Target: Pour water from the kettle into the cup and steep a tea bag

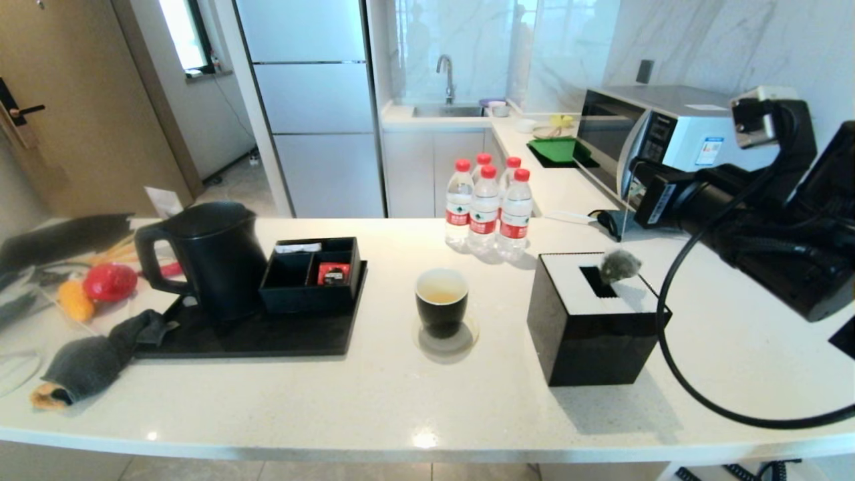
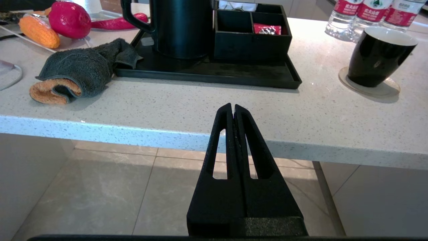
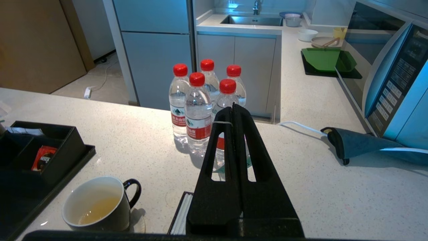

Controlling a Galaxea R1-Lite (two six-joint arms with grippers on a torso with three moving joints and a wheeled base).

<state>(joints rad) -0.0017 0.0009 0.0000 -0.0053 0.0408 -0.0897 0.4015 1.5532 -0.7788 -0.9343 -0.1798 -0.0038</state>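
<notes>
The robot's right gripper needs to release the tea bag in the dark slot on top of the tissue box point(image 1: 598, 282).
The matte black kettle point(image 1: 214, 257) stands on a black tray point(image 1: 267, 337) at the left, lid down. At the counter's middle the black cup point(image 1: 441, 300) sits on a coaster and holds pale yellow liquid point(image 3: 97, 204). The grey-green tea bag point(image 1: 619, 265) hangs in the air over the tissue box, right of the cup. Its thin string point(image 3: 222, 123) loops over a finger of my right gripper point(image 3: 233, 106), which is shut on it above the box. My left gripper point(image 2: 233, 106) is shut and empty, low at the counter's front edge.
A black cube tissue box point(image 1: 591, 321) stands right of the cup. Several water bottles point(image 1: 486, 207) stand behind the cup. A divided black box with a red packet point(image 1: 332, 272) sits on the tray. A grey towel point(image 1: 100, 357) and toy vegetables point(image 1: 107, 282) lie at the left; a microwave point(image 1: 668, 133) is at the back right.
</notes>
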